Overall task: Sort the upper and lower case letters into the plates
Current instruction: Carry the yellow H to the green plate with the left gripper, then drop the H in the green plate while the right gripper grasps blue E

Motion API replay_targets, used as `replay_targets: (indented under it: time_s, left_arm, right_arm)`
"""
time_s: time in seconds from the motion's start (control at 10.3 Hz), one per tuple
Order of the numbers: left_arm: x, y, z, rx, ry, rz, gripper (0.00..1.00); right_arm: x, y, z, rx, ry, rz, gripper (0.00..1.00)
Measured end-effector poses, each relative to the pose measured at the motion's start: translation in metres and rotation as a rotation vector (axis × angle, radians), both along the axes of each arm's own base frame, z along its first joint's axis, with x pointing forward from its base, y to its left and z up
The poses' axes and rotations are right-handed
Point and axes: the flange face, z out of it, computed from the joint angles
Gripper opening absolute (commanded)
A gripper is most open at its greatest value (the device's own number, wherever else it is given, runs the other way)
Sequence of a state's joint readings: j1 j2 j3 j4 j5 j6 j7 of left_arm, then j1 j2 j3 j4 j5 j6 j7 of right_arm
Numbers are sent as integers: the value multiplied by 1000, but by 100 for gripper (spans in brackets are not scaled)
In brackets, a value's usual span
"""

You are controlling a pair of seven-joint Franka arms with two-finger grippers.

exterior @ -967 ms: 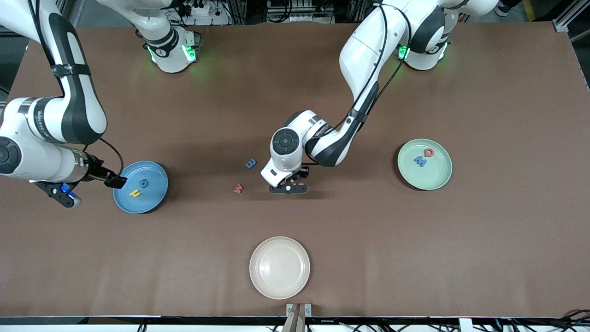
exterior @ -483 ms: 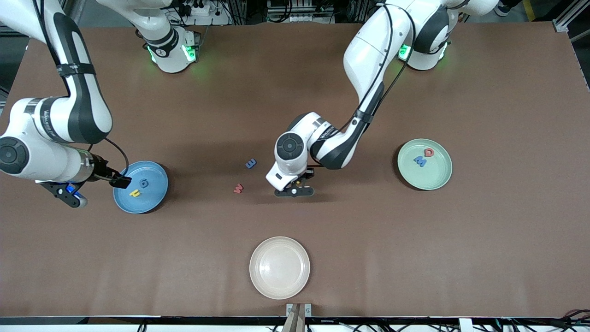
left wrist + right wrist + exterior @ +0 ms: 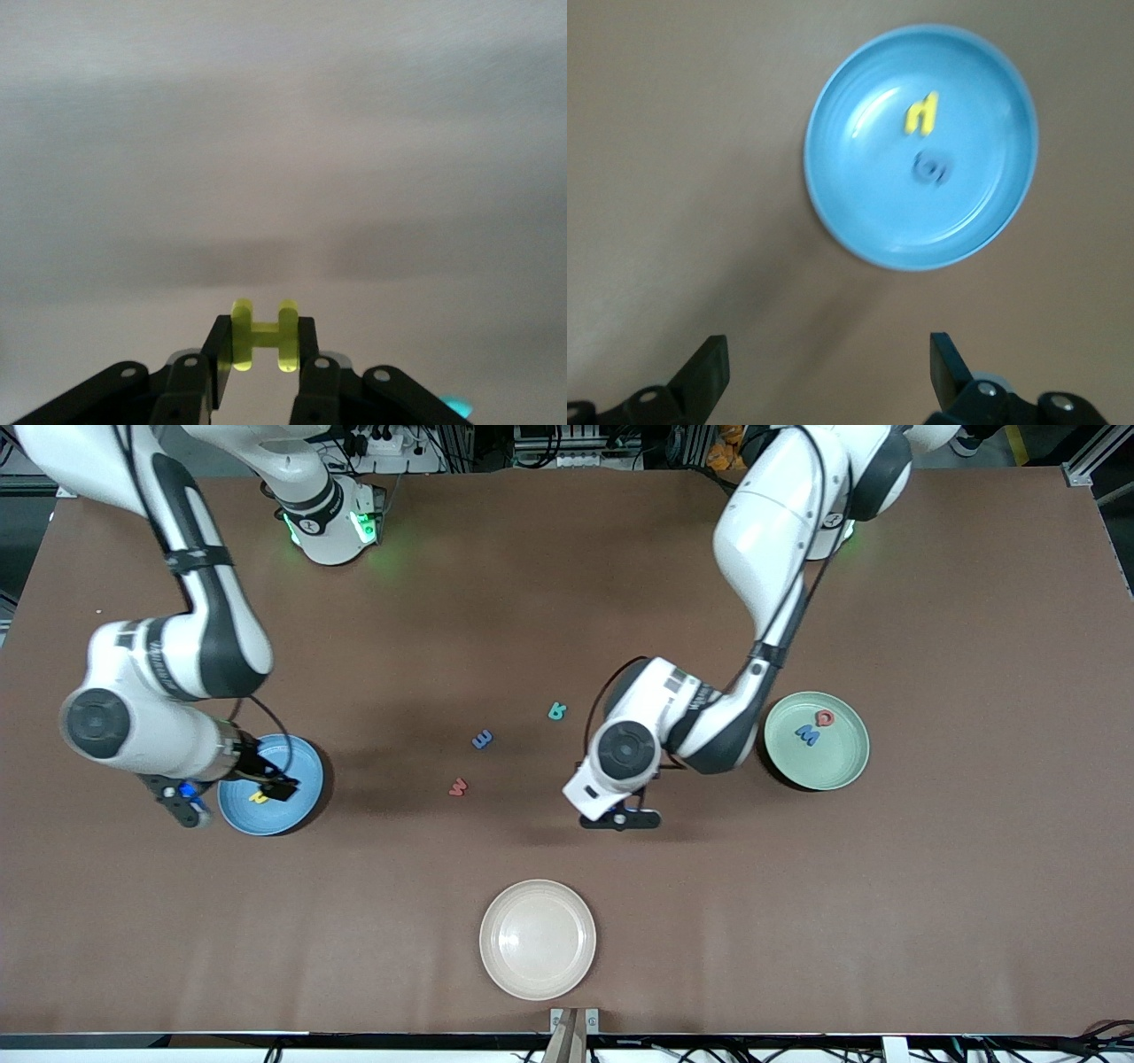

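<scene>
The robot's left gripper should put the yellow H, now hanging over bare table, down on the mint green plate, between the blue M and the plate's rim [image 3: 788,711].
My left gripper [image 3: 620,817] is shut on a yellow letter H [image 3: 263,333] and hangs over bare table between the loose letters and the mint green plate [image 3: 837,771]. That plate holds a blue M [image 3: 806,733] and a red letter [image 3: 825,716]. A teal letter [image 3: 556,711], a blue letter [image 3: 481,739] and a red letter [image 3: 457,786] lie on the table mid-way. My right gripper [image 3: 235,793] is open over the blue plate [image 3: 301,766]. In the right wrist view the blue plate [image 3: 859,204] holds a yellow letter [image 3: 921,113] and a blue letter [image 3: 930,168].
A cream-beige round plate [image 3: 496,974] sits nearest the front camera, near the table's front edge. Brown tabletop [image 3: 886,912] stretches around the plates.
My left gripper finished shutting on the yellow H and carried it toward the green plate, uncovering the teal letter. The right arm swung in over the blue plate.
</scene>
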State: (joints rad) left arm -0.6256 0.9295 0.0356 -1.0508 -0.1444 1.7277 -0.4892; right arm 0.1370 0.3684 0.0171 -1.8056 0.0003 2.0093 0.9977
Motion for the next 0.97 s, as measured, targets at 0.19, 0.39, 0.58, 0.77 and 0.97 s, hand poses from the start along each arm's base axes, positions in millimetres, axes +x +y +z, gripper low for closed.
replay_targets:
  time_s: [0.19,0.39,0.58,0.77,0.97]
  left_arm:
    - [4,32,24,15,64,-18,0]
    - [4,73,40,-5,94,-113,0]
    - [2,136,33,-44,79,-183,0]
    - [-29,187,15,-70,46,-241,0]
    - [-60,248,8,-113,43,-315,0]
  right_arm:
    - [-11,66,-18,-26,-3,-75,100]
    - [-26,131,-35,-37,-45,-195,100]
    - [-43,174,-50,-7,-71,-226,100]
    - [-61,204,-76,37,-101,-259,100]
    - [-78,227,-109,41,-86,-267,100]
